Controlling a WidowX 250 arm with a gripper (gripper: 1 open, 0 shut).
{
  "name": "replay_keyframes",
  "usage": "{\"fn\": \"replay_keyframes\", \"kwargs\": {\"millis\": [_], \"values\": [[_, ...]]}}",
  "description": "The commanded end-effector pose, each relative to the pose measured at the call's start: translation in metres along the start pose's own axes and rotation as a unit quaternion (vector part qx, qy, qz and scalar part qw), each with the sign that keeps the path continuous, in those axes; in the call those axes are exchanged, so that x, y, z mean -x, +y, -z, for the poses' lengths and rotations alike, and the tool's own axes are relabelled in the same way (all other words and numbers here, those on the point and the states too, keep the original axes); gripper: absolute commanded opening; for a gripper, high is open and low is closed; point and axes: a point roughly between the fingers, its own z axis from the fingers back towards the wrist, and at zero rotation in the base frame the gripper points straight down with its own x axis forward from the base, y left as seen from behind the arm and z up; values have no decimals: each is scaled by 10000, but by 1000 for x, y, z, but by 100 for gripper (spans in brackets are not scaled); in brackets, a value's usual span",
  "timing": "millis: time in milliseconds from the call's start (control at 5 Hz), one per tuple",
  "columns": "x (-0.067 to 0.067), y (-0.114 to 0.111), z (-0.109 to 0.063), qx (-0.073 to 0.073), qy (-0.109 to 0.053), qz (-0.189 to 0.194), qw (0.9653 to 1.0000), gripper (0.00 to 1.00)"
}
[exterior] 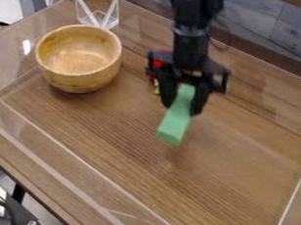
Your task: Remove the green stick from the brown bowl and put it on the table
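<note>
Next, I let go of the green stick, now hanging tilted above the table, with my gripper on the bare middle of the table (pixel 199 130), closer to the front than the strawberry toy.
The green stick (pixel 177 119) hangs tilted above the middle of the table (pixel 98 140), its upper end clamped between the black fingers of my gripper (pixel 185 91), which is shut on it. Its lower end points toward the table's front. The brown bowl (pixel 79 57) stands empty at the left, well apart from the gripper. A bit of the red strawberry toy (pixel 154 74) shows behind the gripper's left side.
Low clear acrylic walls (pixel 56 181) run along the table's edges, with a clear upright piece (pixel 99 12) behind the bowl. Bare wood-grain surface spreads in front of and to the right of the gripper.
</note>
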Motion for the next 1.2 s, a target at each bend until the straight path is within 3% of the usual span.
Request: {"fn": "replay_keyframes", "kwargs": {"millis": [0,200,600,800,1000], "values": [[-18,-11,-19,104,-324,158,9993,0],[-24,-22,-14,92,-310,198,9993,0],[-24,-20,-10,92,-321,330,9989,0],[-25,-12,-11,78,-321,282,9991,100],[-25,-6,-5,29,-262,243,9994,100]]}}
